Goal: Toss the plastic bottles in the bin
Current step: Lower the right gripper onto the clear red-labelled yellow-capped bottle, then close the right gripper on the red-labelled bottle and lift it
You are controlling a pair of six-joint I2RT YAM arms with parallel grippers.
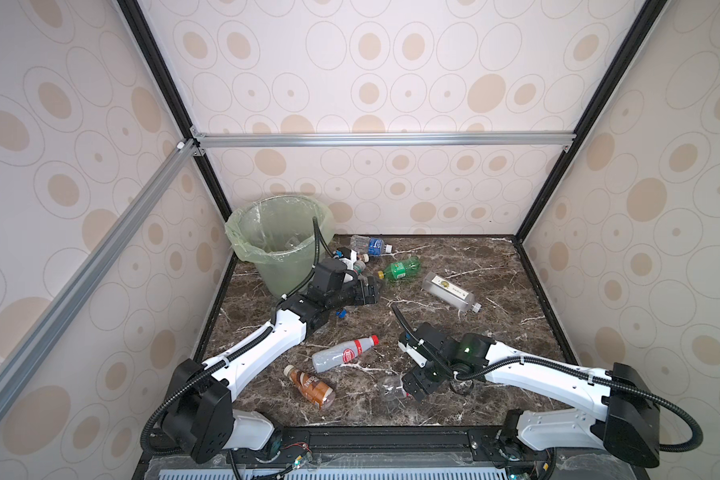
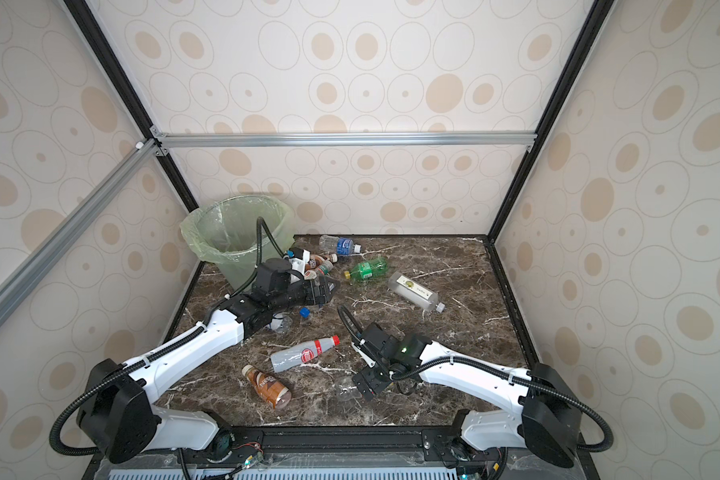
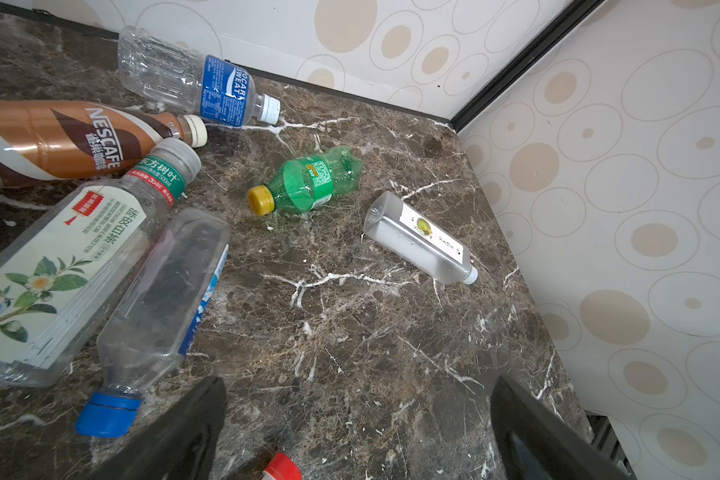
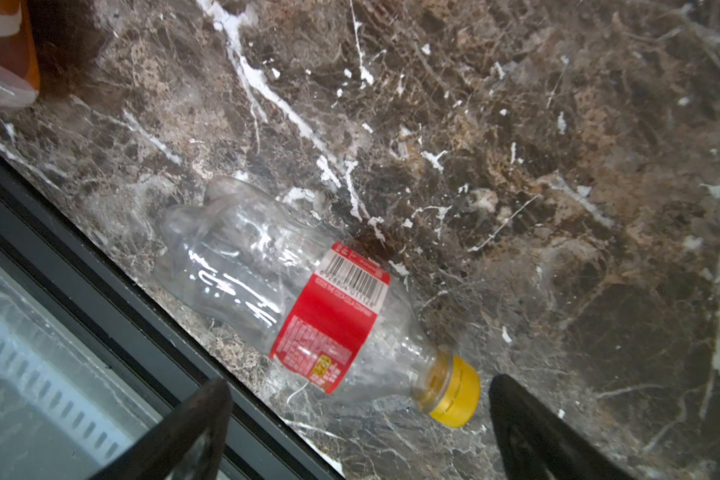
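My right gripper is to grab the crushed red-labelled bottle next by the clear part (image 1: 392, 389) (image 4: 236, 260) between its label and its bottom, away from its yellow cap.
The pale green bin (image 1: 242, 245) stands at the back left. Beside it my left gripper (image 1: 375, 291) hangs open over bare marble (image 3: 358, 386). Close by lie a brown bottle (image 3: 71, 141), a tea bottle (image 3: 67, 266) and a blue-capped clear one (image 3: 159, 316). Further off are a blue-labelled bottle (image 1: 371, 245), a green one (image 1: 400, 268) and a square clear one (image 1: 449, 291). My right gripper (image 1: 408, 392) is open just above a crushed red-labelled bottle (image 4: 308, 299), whose yellow cap lies between the fingers. A red-capped bottle (image 1: 344, 353) and another brown one (image 1: 310, 386) lie mid-front.
Patterned walls enclose the marble table (image 1: 495, 332) on three sides. A black rail (image 4: 100, 291) runs along the front edge right beside the crushed bottle. A clear bottle shape shows inside the bin (image 2: 225, 249).
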